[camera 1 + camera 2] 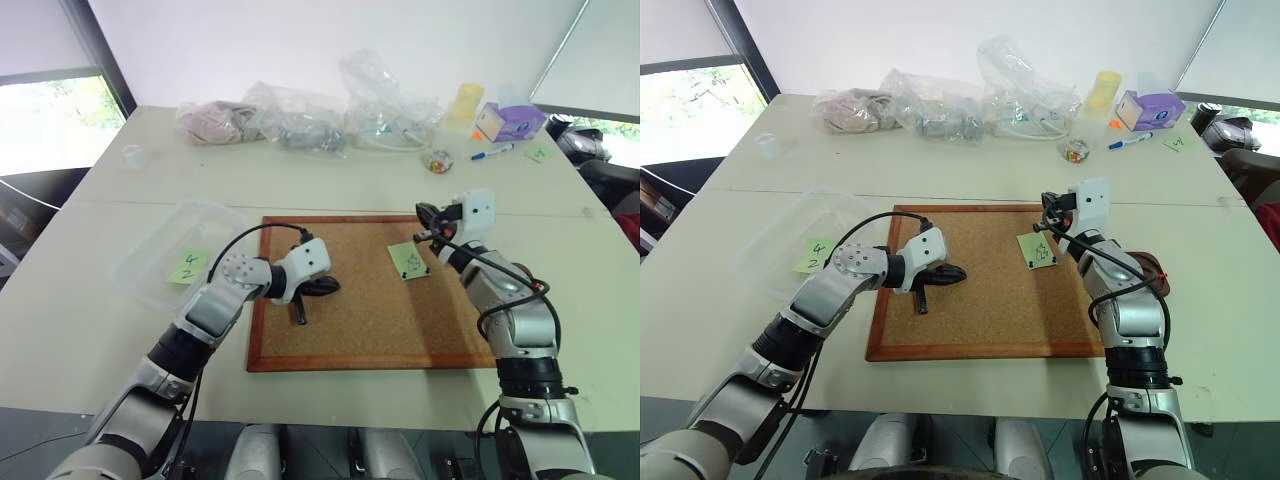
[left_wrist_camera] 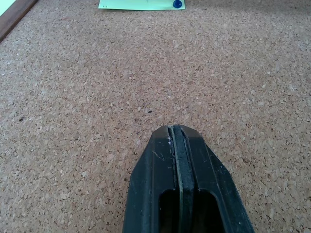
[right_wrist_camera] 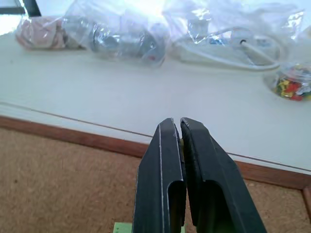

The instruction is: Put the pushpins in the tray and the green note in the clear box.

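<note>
My right gripper is going to release the pushpin on the side of the tray (image 1: pixel 500 279) that is nearest the corkboard.
The green note (image 1: pixel 408 260) lies on the right part of the corkboard (image 1: pixel 360 330). Dark pushpins (image 2: pixel 178 4) hold two of its corners. My right gripper (image 1: pixel 422 213) hovers shut just above and behind the note, pointing level towards the far edge of the board. I cannot tell whether a pin is pinched between its tips. My left gripper (image 1: pixel 328 288) is shut on nothing and rests low over the middle of the cork. The clear box (image 1: pixel 160 245) sits left of the board. The tray (image 1: pixel 1152 268) is partly hidden behind my right arm.
A green note marked "4 2" (image 1: pixel 188 266) is at the clear box. Along the far table edge are clear plastic bags (image 1: pixel 300 120), a small jar of coloured pins (image 1: pixel 437 161), a yellow cup (image 1: pixel 465 103), a purple tissue box (image 1: pixel 510 122) and a blue marker (image 1: pixel 492 153).
</note>
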`<state>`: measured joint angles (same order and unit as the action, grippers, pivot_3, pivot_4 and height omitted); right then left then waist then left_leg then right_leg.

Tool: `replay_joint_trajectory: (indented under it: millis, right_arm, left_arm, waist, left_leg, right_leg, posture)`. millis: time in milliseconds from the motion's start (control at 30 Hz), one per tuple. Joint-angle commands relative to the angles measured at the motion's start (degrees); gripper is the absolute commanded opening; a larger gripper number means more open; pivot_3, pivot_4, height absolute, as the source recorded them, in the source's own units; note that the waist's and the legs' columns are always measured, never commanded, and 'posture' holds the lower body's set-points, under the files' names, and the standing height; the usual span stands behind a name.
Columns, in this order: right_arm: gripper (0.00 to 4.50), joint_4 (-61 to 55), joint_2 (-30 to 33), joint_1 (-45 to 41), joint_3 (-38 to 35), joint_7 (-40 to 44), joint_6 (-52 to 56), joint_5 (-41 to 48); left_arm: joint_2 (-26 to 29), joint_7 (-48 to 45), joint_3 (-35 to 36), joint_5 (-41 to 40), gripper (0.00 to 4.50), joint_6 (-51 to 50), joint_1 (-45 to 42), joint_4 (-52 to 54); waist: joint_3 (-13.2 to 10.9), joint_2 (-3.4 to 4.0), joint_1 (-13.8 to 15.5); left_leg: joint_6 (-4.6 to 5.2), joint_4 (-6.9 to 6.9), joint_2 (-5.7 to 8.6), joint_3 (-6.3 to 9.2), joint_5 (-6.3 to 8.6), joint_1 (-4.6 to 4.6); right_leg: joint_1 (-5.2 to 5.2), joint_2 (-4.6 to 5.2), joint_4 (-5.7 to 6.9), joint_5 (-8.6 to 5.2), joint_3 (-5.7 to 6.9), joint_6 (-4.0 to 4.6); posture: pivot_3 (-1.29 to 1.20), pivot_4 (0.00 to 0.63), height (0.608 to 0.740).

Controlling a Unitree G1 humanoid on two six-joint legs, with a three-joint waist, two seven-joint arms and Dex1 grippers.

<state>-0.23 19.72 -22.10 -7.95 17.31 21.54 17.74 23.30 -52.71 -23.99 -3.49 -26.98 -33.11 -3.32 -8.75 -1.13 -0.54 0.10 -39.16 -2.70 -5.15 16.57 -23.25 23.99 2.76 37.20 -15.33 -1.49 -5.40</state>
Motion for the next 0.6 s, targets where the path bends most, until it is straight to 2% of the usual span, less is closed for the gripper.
replay_joint_trajectory:
  millis: [33,167,333,600]
  right_arm:
    - [0.05,-5.99,0.09,1.98,-4.71,-2.8,-0.43,0.91]
    - [0.05,-15.23,2.16,11.7,-11.97,-8.66,1.69,-1.44]
    - [0.05,-19.08,1.71,19.83,-15.45,-12.59,5.2,-2.95]
    - [0.05,-13.67,2.49,20.46,-14.81,-12.84,8.57,-4.09]
  left_arm:
    - [-0.07,0.49,-2.11,2.41,0.0,-1.4,0.89,-2.63]
    - [-0.62,0.75,-1.1,1.93,0.0,-1.33,1.0,-1.86]
    - [-1.22,0.75,-1.26,2.03,0.0,-1.07,1.24,-1.91]
    - [-2.14,0.67,-1.68,2.43,0.0,0.0,0.49,-3.37]
  waist:
    - [0.0,0.01,0.11]
    - [0.01,0.03,0.78]
    - [0.22,0.35,0.57]
    - [0.37,0.6,0.1]
  left_leg:
    - [0.0,0.0,0.0,0.0,0.0,0.0]
    - [0.0,0.0,0.0,0.1,0.0,-0.06]
    - [0.0,0.0,0.01,0.08,0.0,0.01]
    - [0.01,0.0,0.02,0.2,0.01,0.29]
  right_leg:
    - [0.0,0.02,0.0,0.0,0.0,0.0]
    - [0.0,0.06,-0.02,-0.01,-0.02,-0.01]
    - [-0.04,0.04,-0.05,-0.05,-0.06,0.07]
    - [-0.43,0.03,-0.2,-0.15,-0.01,0.23]
  posture:
    - [0.0,0.15,0.738]
    - [0.0,0.15,0.738]
    - [0.0,0.15,0.738]
    - [0.0,0.15,0.738]
